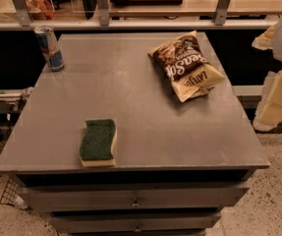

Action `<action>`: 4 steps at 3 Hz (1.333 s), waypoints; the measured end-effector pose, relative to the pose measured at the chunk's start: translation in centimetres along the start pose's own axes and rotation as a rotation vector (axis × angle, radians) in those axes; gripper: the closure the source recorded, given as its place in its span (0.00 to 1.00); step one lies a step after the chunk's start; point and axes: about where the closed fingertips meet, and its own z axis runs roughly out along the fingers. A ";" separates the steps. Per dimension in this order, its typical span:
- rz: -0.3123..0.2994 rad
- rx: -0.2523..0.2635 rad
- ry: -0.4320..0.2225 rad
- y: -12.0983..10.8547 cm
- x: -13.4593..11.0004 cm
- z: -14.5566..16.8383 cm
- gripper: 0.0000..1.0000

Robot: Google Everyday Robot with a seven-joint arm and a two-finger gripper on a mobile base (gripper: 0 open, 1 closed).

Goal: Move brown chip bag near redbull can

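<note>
Next, I close my gripper on the brown chip bag's middle (186, 64), beside its cream-yellow lower part.
The brown chip bag (187, 65) lies flat on the far right part of the grey table top (145, 112), dark brown upper part with white lettering and cream-yellow lower part toward the right edge. The redbull can (49, 48) stands upright at the table's far left corner, blue and silver. The two are far apart across the table. My gripper (274, 104) shows as cream-white parts at the right edge of the view, off the table's right side and apart from the bag, holding nothing that I can see.
A green-and-yellow sponge (98, 142) lies near the table's front left edge. The table has drawers (135, 198) below. A shelf with metal struts (102, 6) runs behind the table. Speckled floor (273, 200) lies to the right.
</note>
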 end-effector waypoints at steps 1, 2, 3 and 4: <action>0.000 0.000 0.000 0.0 0.0 0.0 0.00; 0.016 0.005 -0.026 -1.1 -0.3 1.4 0.00; 0.075 0.003 -0.107 -3.6 -1.4 4.6 0.00; 0.142 0.019 -0.220 -6.7 -4.0 7.5 0.00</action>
